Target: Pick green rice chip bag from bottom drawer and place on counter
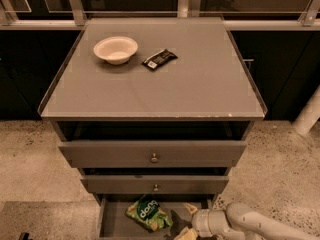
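Note:
The green rice chip bag is next, and my gripper should go to it and close on the bag's end (165, 222) nearest my gripper's spread fingers.
The green rice chip bag (147, 214) lies on the floor of the open bottom drawer (115, 223), left of its middle, with the "dang" patch facing up. My gripper (183, 221) reaches in from the lower right and sits low over the drawer, just right of the bag. Its fingers (190, 208) are spread apart and hold nothing. The counter (165, 84) is the wide grey cabinet top above.
A white bowl (115, 49) and a small black wrapped bar (159, 59) lie on the counter's back part, the bowl on the left and the bar near the middle. Two knobbed drawers (154, 154) above the bottom one are shut. A white post (307, 115) stands at the right on the speckled floor.

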`<state>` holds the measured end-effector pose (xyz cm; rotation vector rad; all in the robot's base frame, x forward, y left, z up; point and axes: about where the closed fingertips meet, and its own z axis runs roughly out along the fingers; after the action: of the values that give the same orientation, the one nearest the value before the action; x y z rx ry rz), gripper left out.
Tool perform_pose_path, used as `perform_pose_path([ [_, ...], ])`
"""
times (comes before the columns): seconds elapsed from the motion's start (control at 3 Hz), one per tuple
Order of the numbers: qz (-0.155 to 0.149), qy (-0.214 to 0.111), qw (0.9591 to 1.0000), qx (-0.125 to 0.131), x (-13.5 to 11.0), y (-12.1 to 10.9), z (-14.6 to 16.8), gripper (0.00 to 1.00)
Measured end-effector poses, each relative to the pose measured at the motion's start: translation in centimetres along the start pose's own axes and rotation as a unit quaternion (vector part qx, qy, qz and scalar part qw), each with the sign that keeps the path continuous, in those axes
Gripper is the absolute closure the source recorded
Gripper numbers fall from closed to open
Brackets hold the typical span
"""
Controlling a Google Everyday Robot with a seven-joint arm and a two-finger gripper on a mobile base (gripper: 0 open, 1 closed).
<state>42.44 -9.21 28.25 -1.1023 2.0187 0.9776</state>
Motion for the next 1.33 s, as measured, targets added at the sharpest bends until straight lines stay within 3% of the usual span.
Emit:
perform_pose_path([
  [0.33, 0.007, 0.004, 1.0000, -0.002, 0.9, -1.0, 2.0, 0.00],
  [0.67, 0.010, 0.019, 0.9995, -0.025, 1.4, -1.1, 3.4, 0.00],
  [1.33, 0.003, 0.011, 0.9997, -0.021, 1.6, -1.9, 4.8, 0.00],
])
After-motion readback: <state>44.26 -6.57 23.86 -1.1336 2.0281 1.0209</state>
